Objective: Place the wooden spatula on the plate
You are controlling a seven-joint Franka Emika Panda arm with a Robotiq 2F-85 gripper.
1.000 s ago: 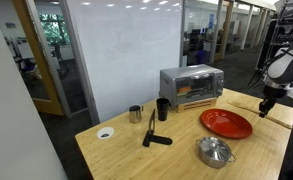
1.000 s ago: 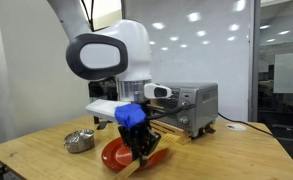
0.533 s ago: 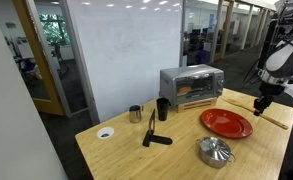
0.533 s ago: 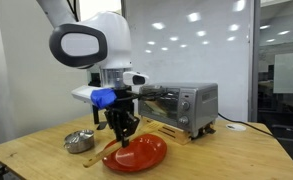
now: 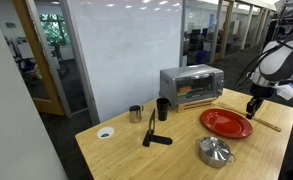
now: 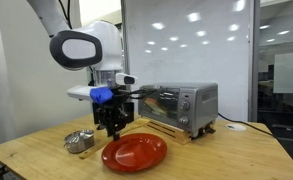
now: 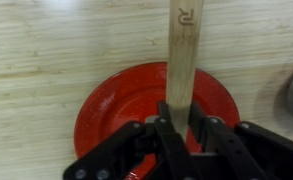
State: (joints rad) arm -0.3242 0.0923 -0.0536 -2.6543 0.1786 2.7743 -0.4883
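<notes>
My gripper is holding the wooden spatula. It will let go of it across the middle of the red-orange plate [image 5: 228, 125] [image 7: 156, 132], with the spatula's ends reaching past the plate's rim.
In the wrist view my gripper [image 7: 181, 122] is shut on the wooden spatula [image 7: 184, 45], a long light tan blade that reaches past the far rim of the red-orange plate [image 7: 116, 100] below it. The gripper hangs over the plate's right part. In both exterior views the gripper [image 5: 252, 106] [image 6: 111, 128] is just above the plate [image 5: 226, 124] [image 6: 134, 154], at its edge. The spatula's long handle and slotted head stick out on either side of the gripper in those views.
A silver lidded pot [image 5: 214, 151] [image 6: 79, 141] stands near the plate. A toaster oven [image 5: 191, 86] [image 6: 182, 105] is behind it. A black metal bookend [image 5: 151, 131], two cups [image 5: 135, 114] [image 5: 162, 108] and a small white disc [image 5: 105, 132] lie further along the table.
In exterior view 1, the arm has carried the spatula from the right of the plate to over the plate's edge. The gripper has stayed shut on the spatula.
</notes>
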